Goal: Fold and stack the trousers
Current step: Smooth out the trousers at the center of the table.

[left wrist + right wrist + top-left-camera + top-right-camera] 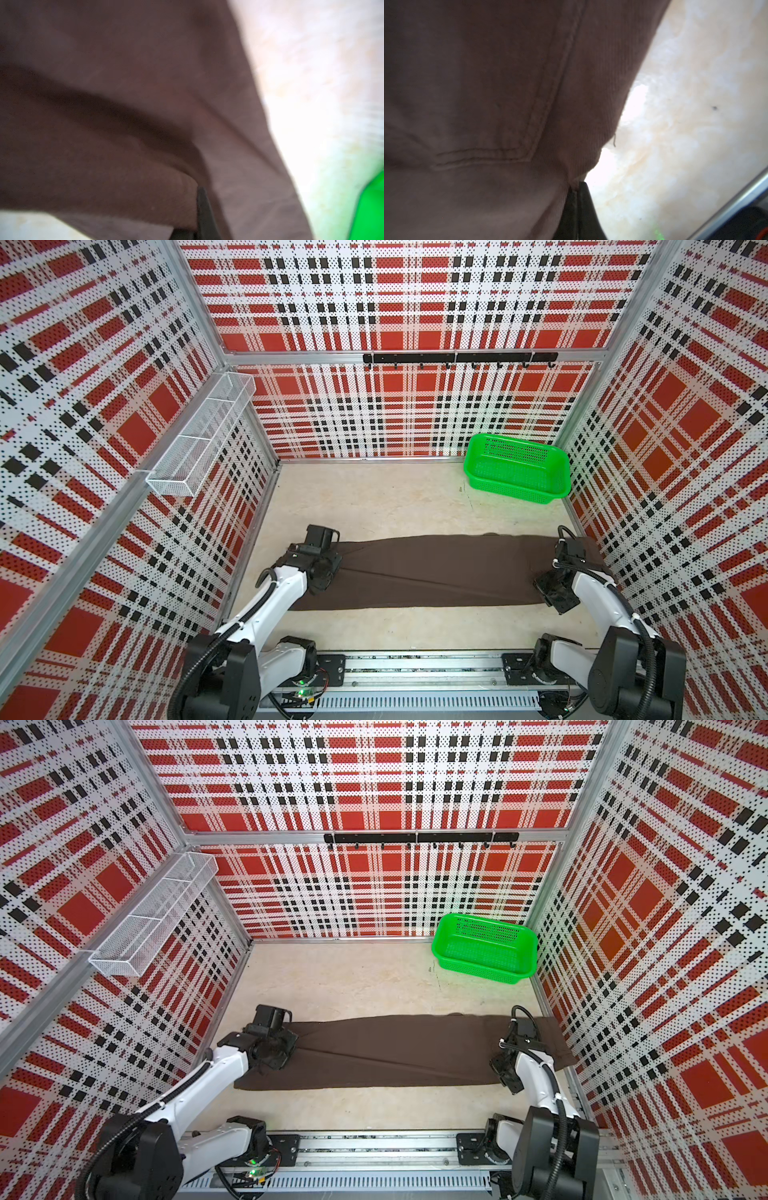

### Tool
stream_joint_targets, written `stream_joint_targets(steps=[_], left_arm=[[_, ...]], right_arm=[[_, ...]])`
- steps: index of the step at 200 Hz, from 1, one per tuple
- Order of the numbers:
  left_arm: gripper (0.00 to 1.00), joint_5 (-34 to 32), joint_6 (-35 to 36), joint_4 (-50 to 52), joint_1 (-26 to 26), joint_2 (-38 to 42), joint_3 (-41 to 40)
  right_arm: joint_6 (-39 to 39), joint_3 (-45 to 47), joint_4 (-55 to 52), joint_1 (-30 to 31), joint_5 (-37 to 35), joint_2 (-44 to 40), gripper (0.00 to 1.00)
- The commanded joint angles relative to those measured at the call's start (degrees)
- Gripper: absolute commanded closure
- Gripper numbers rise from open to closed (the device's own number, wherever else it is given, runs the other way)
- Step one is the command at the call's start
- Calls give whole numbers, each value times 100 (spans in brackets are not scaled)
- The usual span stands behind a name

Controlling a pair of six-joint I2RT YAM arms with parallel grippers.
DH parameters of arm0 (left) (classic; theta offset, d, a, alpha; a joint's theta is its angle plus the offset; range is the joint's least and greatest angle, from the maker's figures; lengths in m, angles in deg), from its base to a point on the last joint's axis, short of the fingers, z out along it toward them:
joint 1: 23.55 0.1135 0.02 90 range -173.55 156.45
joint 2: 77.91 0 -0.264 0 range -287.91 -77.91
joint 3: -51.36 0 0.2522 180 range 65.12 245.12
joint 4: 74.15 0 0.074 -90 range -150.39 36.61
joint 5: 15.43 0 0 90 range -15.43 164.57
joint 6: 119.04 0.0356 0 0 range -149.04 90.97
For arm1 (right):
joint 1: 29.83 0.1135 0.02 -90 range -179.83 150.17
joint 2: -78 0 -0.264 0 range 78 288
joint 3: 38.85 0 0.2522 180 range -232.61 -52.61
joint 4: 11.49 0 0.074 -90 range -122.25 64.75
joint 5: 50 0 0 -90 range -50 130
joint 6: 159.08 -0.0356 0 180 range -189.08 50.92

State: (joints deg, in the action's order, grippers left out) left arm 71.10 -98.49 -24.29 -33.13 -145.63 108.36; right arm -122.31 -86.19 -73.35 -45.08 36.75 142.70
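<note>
I need to let go of the bulging fold, now at the end of the trousers, near the front edge of the trousers (325, 593) with my left gripper, on the base bar side.
The dark brown trousers (436, 568) (386, 1048) lie flat across the beige floor, stretched from the left wall to the right wall, with a diagonal crease along them. My left gripper (321, 572) (272, 1049) sits on their left end. In the left wrist view it (197, 207) is shut on a bulging fold of the trousers (124, 145), and the cloth hides one finger. My right gripper (555, 587) (505, 1067) is at the right end. There it (578, 199) is shut on the edge of the trousers (488, 104), near a stitched pocket seam.
A green plastic basket (517, 468) (484, 946) stands in the back right corner. A white wire shelf (199, 435) hangs on the left wall and a black hook rail (459, 358) on the back wall. The arms' base rail (415, 672) runs along the front.
</note>
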Motion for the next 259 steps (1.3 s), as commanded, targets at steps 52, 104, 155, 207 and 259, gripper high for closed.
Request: stream_joint_targets(steps=[52, 104, 155, 207, 259], left_arm=[[100, -512, 360, 37, -30, 302, 344], [100, -420, -244, -2, 126, 1739, -1784], [87, -425, -250, 27, 132, 1781, -2111], [20, -538, -127, 346, 123, 1815, -1338], [12, -752, 145, 487, 132, 1473, -292]], right_arm=[[-71, -174, 32, -74, -71, -428, 100], [52, 176, 194, -71, -175, -138, 100], [56, 282, 318, -71, -232, -31, 100], [312, -118, -71, -67, -110, -466, 64], [512, -1114, -672, -67, -176, -1206, 41]])
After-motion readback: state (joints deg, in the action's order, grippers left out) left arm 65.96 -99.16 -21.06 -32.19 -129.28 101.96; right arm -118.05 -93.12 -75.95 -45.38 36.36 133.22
